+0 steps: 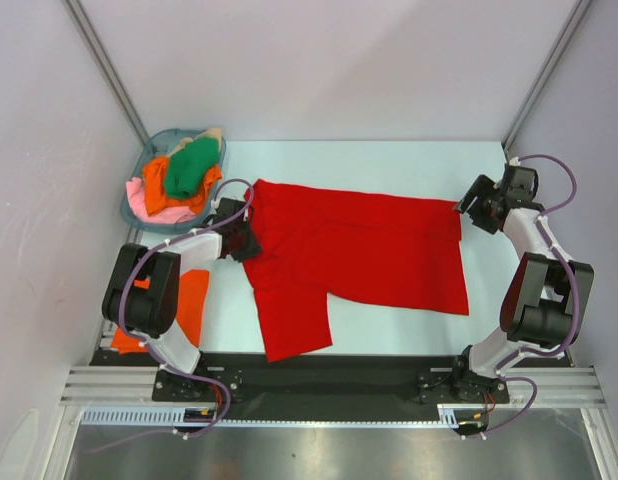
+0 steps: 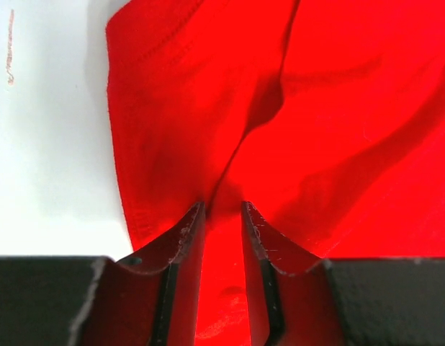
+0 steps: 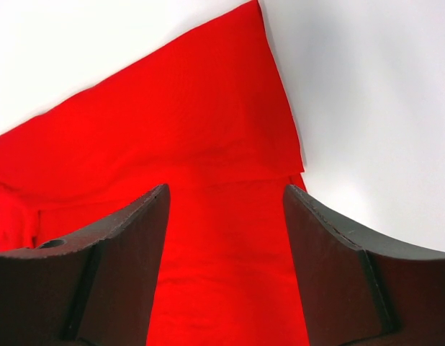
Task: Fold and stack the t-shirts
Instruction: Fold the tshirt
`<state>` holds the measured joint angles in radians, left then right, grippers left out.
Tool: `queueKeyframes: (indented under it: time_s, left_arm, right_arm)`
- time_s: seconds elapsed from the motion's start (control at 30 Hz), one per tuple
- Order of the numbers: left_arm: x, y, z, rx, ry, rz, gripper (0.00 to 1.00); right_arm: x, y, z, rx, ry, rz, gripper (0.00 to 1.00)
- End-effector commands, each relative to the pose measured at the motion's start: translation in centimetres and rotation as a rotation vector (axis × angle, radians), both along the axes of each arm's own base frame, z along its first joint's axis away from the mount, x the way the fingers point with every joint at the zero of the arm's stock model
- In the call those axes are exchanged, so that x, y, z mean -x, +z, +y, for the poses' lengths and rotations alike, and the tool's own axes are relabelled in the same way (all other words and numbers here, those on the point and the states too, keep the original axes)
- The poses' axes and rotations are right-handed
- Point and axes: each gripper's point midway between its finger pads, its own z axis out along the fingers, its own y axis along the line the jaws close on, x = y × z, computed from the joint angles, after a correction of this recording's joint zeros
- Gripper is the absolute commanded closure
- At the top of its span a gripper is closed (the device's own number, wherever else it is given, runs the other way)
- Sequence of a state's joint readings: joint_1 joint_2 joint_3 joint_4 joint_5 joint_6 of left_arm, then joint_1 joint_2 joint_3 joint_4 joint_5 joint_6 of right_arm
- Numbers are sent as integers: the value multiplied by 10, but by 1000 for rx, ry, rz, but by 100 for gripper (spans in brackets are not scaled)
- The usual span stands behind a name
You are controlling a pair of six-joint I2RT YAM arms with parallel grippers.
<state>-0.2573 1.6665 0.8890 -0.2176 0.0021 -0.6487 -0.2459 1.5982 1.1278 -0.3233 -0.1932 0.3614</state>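
Note:
My right gripper will grip the near corner (image 1: 461, 240) (image 3: 301, 171) of the red t-shirt's folded-over part, where the top layer ends along the side of the t-shirt.
A bright red t-shirt (image 1: 369, 255) lies spread across the middle of the table, one part hanging toward the near edge. My left gripper (image 1: 244, 243) is at its left edge, and in the left wrist view the gripper (image 2: 222, 205) is shut on a pinched ridge of the red t-shirt (image 2: 338, 108). My right gripper (image 1: 464, 208) hovers at the shirt's far right corner. In the right wrist view this gripper (image 3: 226, 189) stands open, with the red t-shirt (image 3: 172, 122) lying flat below its fingers. An orange t-shirt (image 1: 192, 300) lies flat under my left arm.
A blue-grey basket (image 1: 152, 152) at the back left holds a green t-shirt (image 1: 192, 168), an orange one (image 1: 154, 185), a pink one (image 1: 164, 212) and a beige one (image 1: 211, 138). Walls and frame posts close in the table on three sides.

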Motion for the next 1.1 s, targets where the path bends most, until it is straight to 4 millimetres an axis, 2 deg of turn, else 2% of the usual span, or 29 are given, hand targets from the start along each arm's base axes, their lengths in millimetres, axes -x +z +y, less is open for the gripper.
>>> queueKeyframes:
  time_s: [0.0, 0.2, 0.37, 0.47, 0.5, 0.63, 0.67, 0.7, 0.73, 0.87, 1.07]
  left_arm:
    - [-7, 6, -5, 19, 5, -29, 67]
    - [-4, 6, -13, 54, -12, -24, 70]
    - [-4, 11, -11, 48, 0, -47, 86]
    - [-7, 23, -11, 51, 2, -81, 94]
    - [-9, 27, -10, 49, 5, -92, 100]
    - [-15, 50, -12, 65, 9, -148, 100]
    - [-16, 55, -13, 67, 8, -161, 100]
    - [-17, 59, -13, 71, 6, -171, 99]
    - [-21, 70, -14, 72, 1, -197, 100]
    - [-27, 91, -17, 74, -11, -238, 100]
    - [-33, 109, -22, 100, -26, -274, 100]
  right_arm:
    - [-6, 15, -1, 18, 21, -56, 31]
    - [-5, 12, -1, 14, 21, -47, 31]
    - [-4, 4, -2, 11, -1, -24, 31]
    - [-1, -8, -6, 16, -34, 9, 34]
    - [-1, -11, -8, 16, -43, 13, 34]
    - [-1, -31, -12, -32, -85, 31, 39]
    - [-1, -34, -11, -52, -95, 31, 42]
    - [1, -44, -13, -65, -106, 37, 43]
    - [1, -48, -15, -75, -114, 41, 44]
    - [4, -67, -25, -139, -149, 47, 46]
    - [10, -89, -23, -199, -159, 84, 52]
